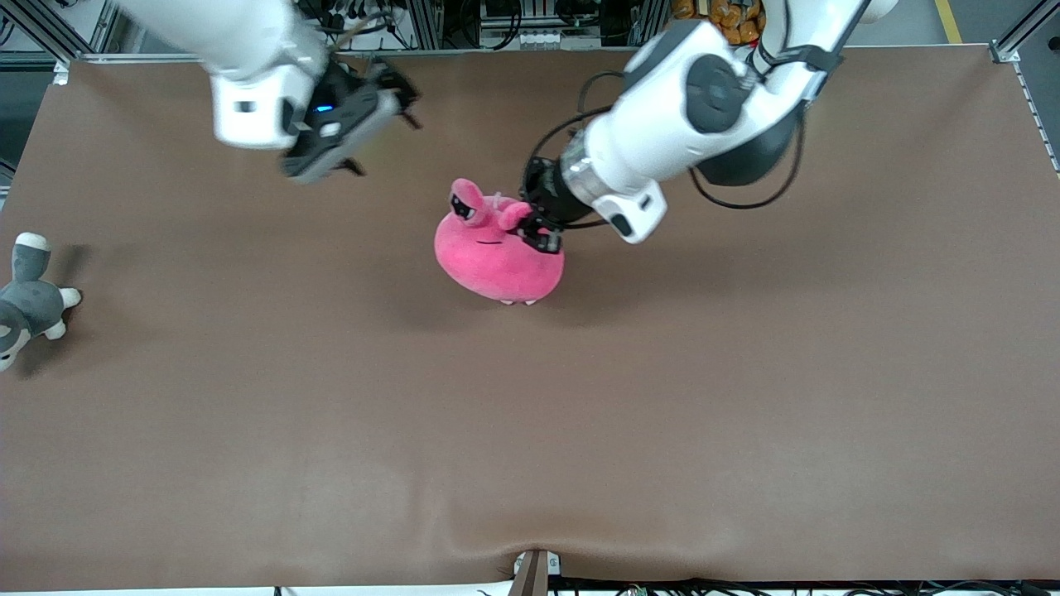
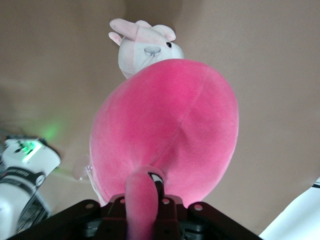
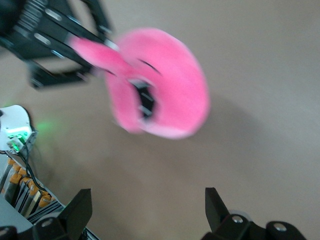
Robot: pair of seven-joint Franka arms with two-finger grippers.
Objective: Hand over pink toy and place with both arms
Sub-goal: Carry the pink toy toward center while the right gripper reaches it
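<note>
Next, my right gripper goes to the pink toy's free eye stalk [image 1: 464,199] [image 3: 138,107], beside the one in my left gripper, and closes there.
The pink toy [image 1: 497,252], a hot-pink round plush with two bulging black eyes, hangs in the air over the middle of the table. My left gripper [image 1: 542,234] is shut on one of its eye stalks. In the left wrist view the toy's body [image 2: 165,130] fills the middle and the stalk sits between the jaws of the left gripper [image 2: 145,205]. My right gripper [image 1: 387,136] is open and empty in the air, toward the right arm's end of the table from the toy. In the right wrist view [image 3: 147,210] its fingers stand wide apart, with the toy [image 3: 165,90] ahead of them.
A pale pink-and-white puppy plush [image 2: 145,47] lies on the table under the pink toy, hidden in the front view. A grey-and-white plush animal [image 1: 29,298] lies at the right arm's end of the table. A brown cloth [image 1: 662,414] covers the table.
</note>
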